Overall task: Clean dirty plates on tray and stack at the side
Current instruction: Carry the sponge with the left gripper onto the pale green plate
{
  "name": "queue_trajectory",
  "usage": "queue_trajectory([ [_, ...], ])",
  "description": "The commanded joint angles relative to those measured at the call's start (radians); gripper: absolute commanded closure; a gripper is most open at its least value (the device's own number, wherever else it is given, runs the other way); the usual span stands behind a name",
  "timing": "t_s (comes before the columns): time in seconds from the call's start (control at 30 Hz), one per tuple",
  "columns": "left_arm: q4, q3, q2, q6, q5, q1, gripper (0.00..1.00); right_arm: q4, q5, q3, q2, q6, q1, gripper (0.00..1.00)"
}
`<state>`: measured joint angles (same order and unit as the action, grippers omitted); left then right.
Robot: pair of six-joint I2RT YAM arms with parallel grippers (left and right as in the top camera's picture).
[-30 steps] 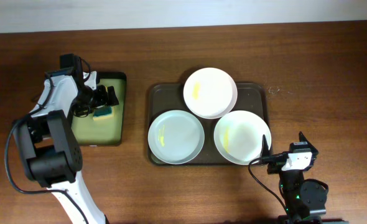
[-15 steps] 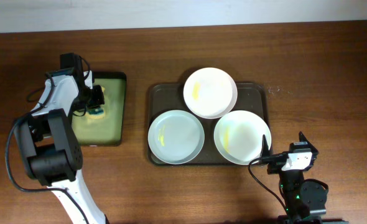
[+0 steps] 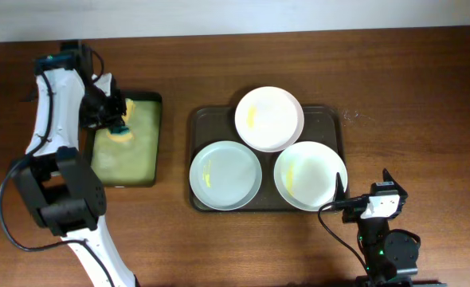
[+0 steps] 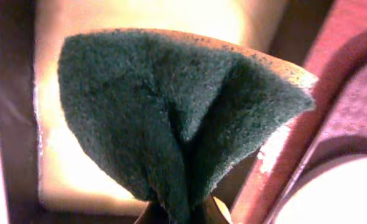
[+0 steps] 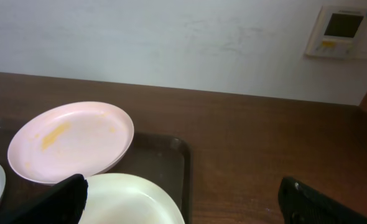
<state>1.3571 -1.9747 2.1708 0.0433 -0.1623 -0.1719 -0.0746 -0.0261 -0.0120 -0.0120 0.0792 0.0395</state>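
Note:
Next, my left gripper lets go of the green and yellow sponge on the white plate (image 3: 225, 179) nearest the small black tray.
Three white plates lie on the dark brown tray (image 3: 199, 121): one at the back (image 3: 268, 118), one front left (image 3: 225, 174), one front right (image 3: 310, 175). Yellow smears show on the back and front-left plates. My left gripper (image 3: 115, 119) is shut on a green-and-yellow sponge (image 4: 183, 112), which folds between the jaws (image 4: 180, 214) over the small tray. My right gripper (image 3: 361, 182) stands open just right of the front-right plate (image 5: 127, 199), nothing between its fingers (image 5: 193, 205). The back plate (image 5: 71, 140) lies beyond it.
A small black tray with yellowish-green lining (image 3: 135, 163) sits left of the brown tray, with a strip of bare wood between them. The wooden table (image 3: 410, 104) extends right of the brown tray. A white wall runs along the table's far edge.
The left gripper has shut on the sponge and lifted it almost straight up from the small tray. The right arm and the plates have not moved.

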Motion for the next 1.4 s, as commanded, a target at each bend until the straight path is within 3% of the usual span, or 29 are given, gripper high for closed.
queue_trajectory([
  [0.0,0.097,-0.130,-0.011,-0.002,-0.034,-0.008,1.00,-0.005,-0.012,0.006,0.006,-0.005,0.005,0.02],
  [0.2,0.170,-0.160,-0.069,-0.002,-0.024,-0.006,1.00,-0.005,-0.012,0.006,0.006,-0.005,0.005,0.02],
  [0.3,0.013,0.005,-0.065,-0.002,0.003,-0.003,1.00,-0.005,-0.012,0.006,0.006,-0.005,0.005,0.02],
  [0.43,-0.126,0.179,-0.065,-0.002,-0.079,-0.013,1.00,-0.005,-0.012,0.006,0.006,-0.005,0.005,0.02],
  [0.7,0.125,-0.112,-0.181,-0.002,-0.111,-0.008,1.00,-0.005,-0.012,0.006,0.006,-0.005,0.005,0.02],
  [0.9,0.332,-0.116,-0.315,-0.006,-0.112,0.037,1.00,-0.005,-0.012,0.006,0.006,-0.005,0.005,0.02],
  [1.03,0.322,0.032,-0.330,-0.010,-0.147,0.224,1.00,-0.005,-0.012,0.006,0.006,-0.005,0.005,0.02],
  [1.17,0.113,0.299,-0.330,0.016,-0.266,0.447,1.00,-0.005,-0.012,0.006,0.006,-0.005,0.005,0.02],
  [1.3,-0.221,0.589,-0.330,0.209,-0.244,0.625,1.00,-0.005,-0.012,0.006,0.006,-0.005,0.005,0.02],
  [1.37,-0.359,0.694,-0.330,0.323,-0.129,0.677,1.00,-0.005,-0.012,0.006,0.006,-0.005,0.005,0.02],
])
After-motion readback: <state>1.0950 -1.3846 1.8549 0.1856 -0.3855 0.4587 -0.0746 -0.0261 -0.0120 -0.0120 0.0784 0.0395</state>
